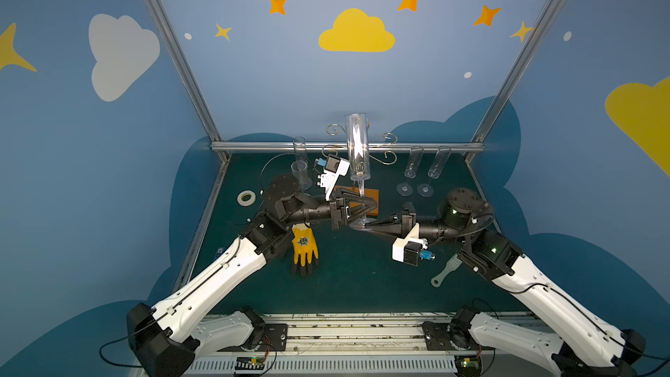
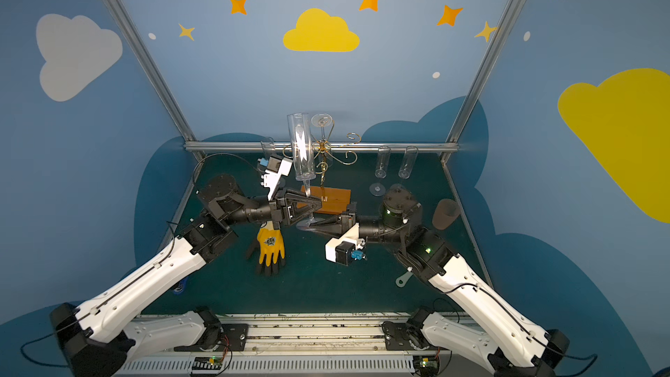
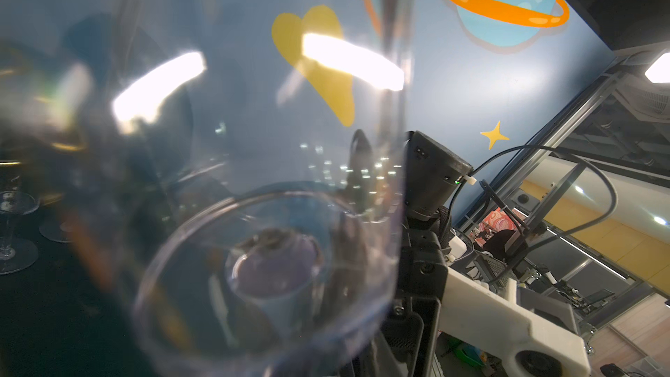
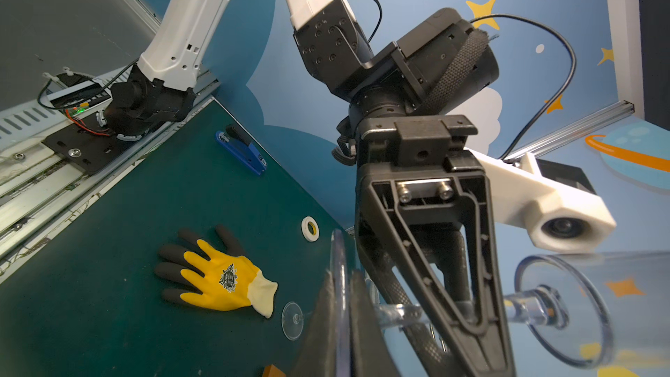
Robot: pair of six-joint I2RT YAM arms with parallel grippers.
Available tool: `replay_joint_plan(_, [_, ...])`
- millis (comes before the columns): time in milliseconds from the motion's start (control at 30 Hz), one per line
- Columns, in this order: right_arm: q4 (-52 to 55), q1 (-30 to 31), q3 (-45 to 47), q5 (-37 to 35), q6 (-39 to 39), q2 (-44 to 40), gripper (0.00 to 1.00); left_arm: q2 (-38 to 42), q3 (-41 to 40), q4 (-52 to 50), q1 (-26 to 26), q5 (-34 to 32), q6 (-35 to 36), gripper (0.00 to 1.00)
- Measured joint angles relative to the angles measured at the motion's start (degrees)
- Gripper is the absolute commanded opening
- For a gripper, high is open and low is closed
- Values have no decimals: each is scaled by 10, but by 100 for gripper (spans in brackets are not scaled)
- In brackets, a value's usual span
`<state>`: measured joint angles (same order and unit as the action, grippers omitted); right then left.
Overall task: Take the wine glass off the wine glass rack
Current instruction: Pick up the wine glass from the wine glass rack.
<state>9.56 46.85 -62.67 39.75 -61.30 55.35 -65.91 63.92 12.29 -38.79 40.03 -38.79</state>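
My right gripper pinches the wine glass foot's thin edge; it should release that and take the bowl (image 1: 357,145) while my left gripper holds the stem.
The wine glass (image 1: 357,146), a tall clear flute, is upright in front of the wine glass rack (image 2: 323,152), a gold wire stand on an orange base (image 2: 339,199). My right gripper (image 4: 341,279) is shut on the thin edge of the glass's round foot. My left gripper (image 1: 367,208) reaches in from the left, its fingers closed on the stem (image 1: 361,190) just above the foot. In the left wrist view the glass's bowl (image 3: 272,248) fills the picture, blurred, and hides the jaws. Another glass (image 2: 322,120) hangs foot-up on the rack.
Two flutes (image 1: 411,170) stand at the back right and more (image 1: 300,163) at the back left. A yellow glove (image 1: 304,248), a tape roll (image 1: 246,197), a grey tool (image 1: 445,273), a brown cup (image 2: 446,213) and a blue stapler (image 4: 241,150) lie around.
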Motion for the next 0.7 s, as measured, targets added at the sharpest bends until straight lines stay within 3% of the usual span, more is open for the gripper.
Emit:
replay_joint_plan(233, [17,10,0,-19,-23,-1,0,7,-11,-7,0,-17,0,4])
replay_joint_plan(367, [21,15,0,-29,-32,-2,0,7,-11,-10,0,-19,-1,3])
replay_joint_plan(400, [22,16,0,-31,-33,-2,26,7,-11,-10,-1,-19,0,2])
replay_joint_plan(433, [23,17,0,-35,-34,-3,85,7,-11,-12,-1,-21,-1,3])
replay_joint_plan(467, [23,19,0,-40,-36,-3,97,7,-11,-13,-2,-22,0,3])
replay_joint_plan(700, [10,36,24,-80,-21,-26,97,39,-32,-21,-3,-62,16,2])
